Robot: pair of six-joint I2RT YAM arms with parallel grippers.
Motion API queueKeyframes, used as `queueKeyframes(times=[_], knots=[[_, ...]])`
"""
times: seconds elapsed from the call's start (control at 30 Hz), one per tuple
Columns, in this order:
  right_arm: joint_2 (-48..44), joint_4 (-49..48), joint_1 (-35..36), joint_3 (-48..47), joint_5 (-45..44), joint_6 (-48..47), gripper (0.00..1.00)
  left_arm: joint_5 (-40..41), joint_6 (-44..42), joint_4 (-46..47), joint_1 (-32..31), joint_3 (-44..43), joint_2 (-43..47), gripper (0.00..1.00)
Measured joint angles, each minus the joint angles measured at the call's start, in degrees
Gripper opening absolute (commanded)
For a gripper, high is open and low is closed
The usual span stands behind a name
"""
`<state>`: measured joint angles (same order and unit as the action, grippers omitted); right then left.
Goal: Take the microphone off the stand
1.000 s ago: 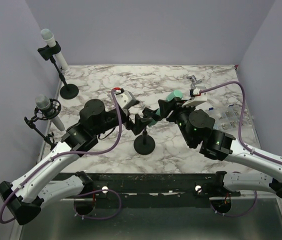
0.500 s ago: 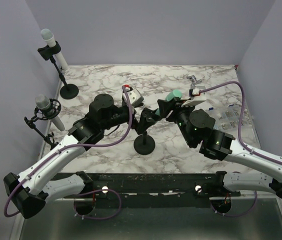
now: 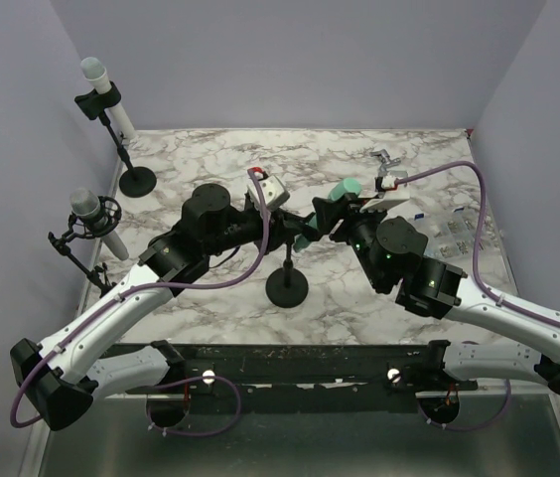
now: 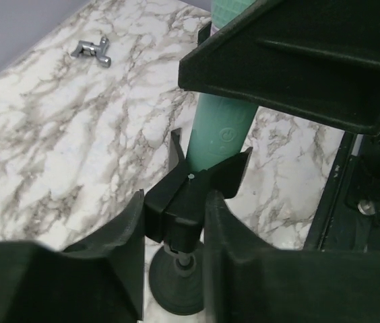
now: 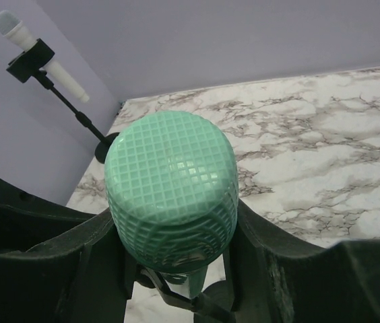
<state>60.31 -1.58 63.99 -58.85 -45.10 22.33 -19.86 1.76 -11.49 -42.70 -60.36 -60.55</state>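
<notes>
Next, I set the mint-green microphone on the marble table [image 3: 399, 250] beside the clear compartment box with my right gripper.
A mint-green microphone [image 3: 345, 189] with a mesh head [image 5: 170, 182] sits tilted in the black clip [image 4: 190, 192] of a short stand whose round base [image 3: 287, 288] rests mid-table. My right gripper [image 3: 335, 211] [image 5: 173, 252] is shut on the microphone, its fingers [image 5: 257, 249] pressing both sides just below the head. From the left, my left gripper [image 3: 293, 231] [image 4: 174, 235] is shut on the stand's clip, just under the green barrel [image 4: 220, 128]. The stand's post and base [image 4: 176, 289] show between the left fingers.
Two white microphones on taller stands [image 3: 106, 94] [image 3: 91, 214] stand along the left wall; the far one also shows in the right wrist view [image 5: 38, 54]. A small metal part [image 3: 387, 159] [image 4: 92, 50] lies at the back right. Small items [image 3: 454, 234] sit by the right wall.
My left arm has swung right to the stand, and its jaws have closed on the clip. The right arm and the microphone have not moved.
</notes>
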Motion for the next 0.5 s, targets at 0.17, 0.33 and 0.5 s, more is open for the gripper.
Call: queueKeyframes(times=[0.17,0.33,0.5], knots=[[0.0,0.0,-0.1,0.0,0.0,-0.7,0.20,0.7,-0.7,-0.9,0.0,-1.0,-0.3,0.00],[-0.9,0.0,-0.3,0.0,-0.2,-1.9,0.19,1.0,-0.9,-1.0,0.0,-1.0,-0.4,0.00],[-3.1,0.3,-0.3,0.0,-2.5,-4.1,0.18,1.1,-1.0,-1.0,0.0,-1.0,-0.4,0.00]])
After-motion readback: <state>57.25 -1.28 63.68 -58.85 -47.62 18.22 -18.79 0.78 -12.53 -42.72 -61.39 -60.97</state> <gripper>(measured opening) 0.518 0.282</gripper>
